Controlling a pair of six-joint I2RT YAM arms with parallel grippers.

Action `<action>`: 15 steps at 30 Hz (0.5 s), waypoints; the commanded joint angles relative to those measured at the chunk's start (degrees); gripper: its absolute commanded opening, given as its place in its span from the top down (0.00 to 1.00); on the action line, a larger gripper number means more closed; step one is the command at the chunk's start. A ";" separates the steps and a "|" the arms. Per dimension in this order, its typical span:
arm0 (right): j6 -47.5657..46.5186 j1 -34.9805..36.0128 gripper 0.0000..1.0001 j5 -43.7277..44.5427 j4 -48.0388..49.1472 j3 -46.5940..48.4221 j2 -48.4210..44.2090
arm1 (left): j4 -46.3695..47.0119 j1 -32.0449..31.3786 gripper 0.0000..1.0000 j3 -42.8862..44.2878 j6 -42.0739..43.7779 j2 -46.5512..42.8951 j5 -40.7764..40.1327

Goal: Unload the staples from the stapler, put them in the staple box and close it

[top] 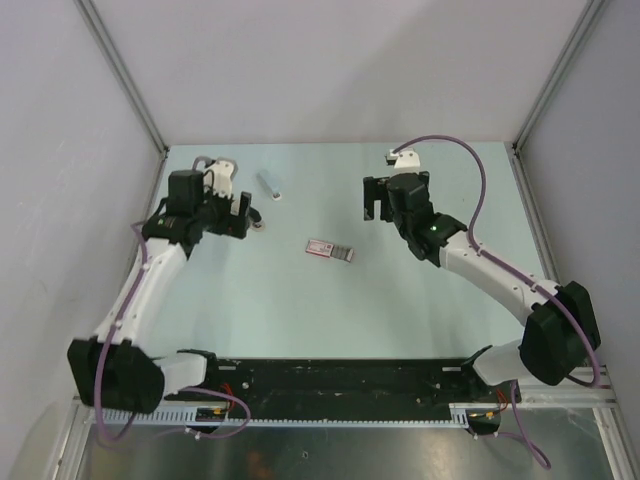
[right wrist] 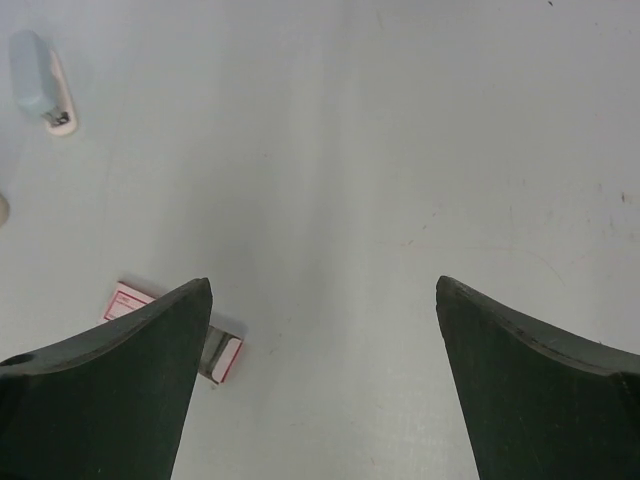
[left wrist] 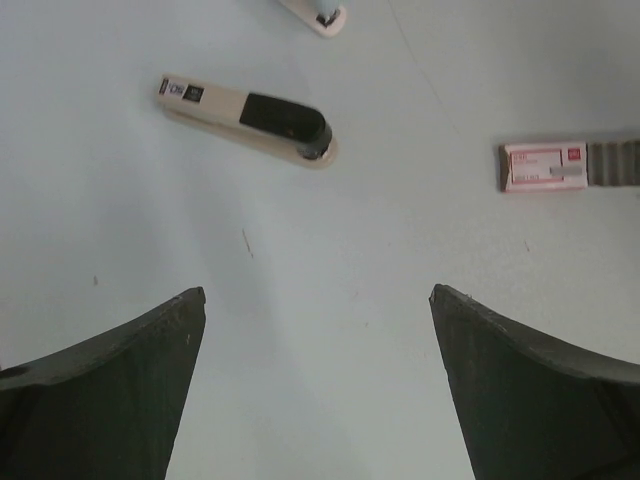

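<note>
The robot's left gripper will next move to the pale blue-grey stapler at the back and close on the stapler's body [top: 270, 186], closer to its white tip.
A beige stapler [left wrist: 250, 118] with a black top lies closed on the pale table, ahead and left of my left gripper [left wrist: 318, 295]. A small pink-and-white box [left wrist: 543, 166] lies to its right, with a grey ribbed part on its top. From above, this box [top: 322, 247] sits mid-table between both arms. My left gripper [top: 245, 214] hangs open and empty above the table. My right gripper [top: 368, 202] is open and empty too, and its left finger [right wrist: 120, 380] covers part of the box [right wrist: 226, 358].
A second, pale blue-grey stapler with a white tip [top: 268, 184] lies at the back, also seen from the wrists [left wrist: 318, 12] [right wrist: 40, 85]. Grey walls with metal posts [top: 130, 90] close in the table on three sides. A black rail [top: 340, 380] runs along the near edge.
</note>
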 commanded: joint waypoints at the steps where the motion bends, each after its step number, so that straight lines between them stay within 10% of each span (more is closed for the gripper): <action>1: 1.35 0.34 0.01 6.97 -0.99 1.07 0.56 | 0.56 -1.39 0.01 8.12 -3.35 8.29 -1.21; 7: 6.08 -3.89 0.11 0.12 1.12 -2.79 -0.37 | 0.69 -3.66 0.01 21.50 -7.48 23.24 -4.44; 15: -0.07 4.02 0.12 12.06 6.20 -7.51 -0.85 | 0.61 -6.86 0.08 41.96 -14.14 45.99 -11.10</action>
